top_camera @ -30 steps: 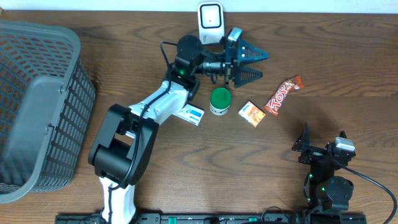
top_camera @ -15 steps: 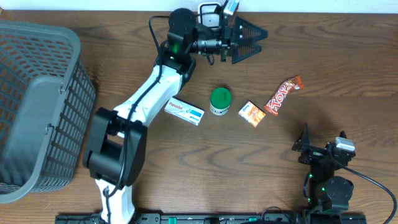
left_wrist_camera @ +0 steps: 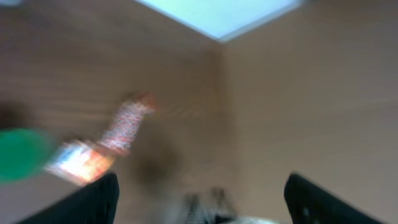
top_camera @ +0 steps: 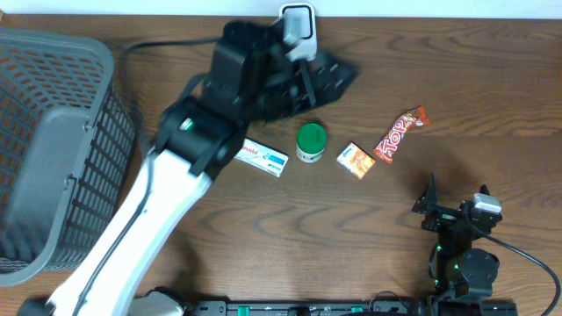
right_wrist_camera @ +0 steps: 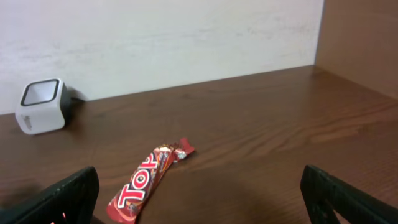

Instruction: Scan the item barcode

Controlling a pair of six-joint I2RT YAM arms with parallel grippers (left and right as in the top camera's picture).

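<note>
The red candy bar is next for my right gripper, which should go to it and close on its far end (top_camera: 420,116) (right_wrist_camera: 183,149), the one away from the small orange box.
The white barcode scanner (top_camera: 299,19) stands at the table's far edge; it also shows as scanner (right_wrist_camera: 42,106) in the right wrist view. On the table lie a white-and-blue box (top_camera: 263,158), a green round tub (top_camera: 311,142), a small orange box (top_camera: 356,161) and a red candy bar (top_camera: 400,133). My left gripper (top_camera: 329,72) hangs blurred in the air, just right of and in front of the scanner. It is open and empty (left_wrist_camera: 202,205). My right gripper (top_camera: 457,209) rests low at the near right, open (right_wrist_camera: 199,205), with the candy bar (right_wrist_camera: 149,180) ahead of it.
A large grey mesh basket (top_camera: 53,149) fills the left side of the table. The raised left arm (top_camera: 176,167) crosses the middle and hides part of the table beneath it. The back wall (right_wrist_camera: 161,37) runs just behind the scanner.
The left arm has risen toward the camera and swung back a little, from in front of the scanner to above the table. Its jaws stay open and empty. The right arm is still.
</note>
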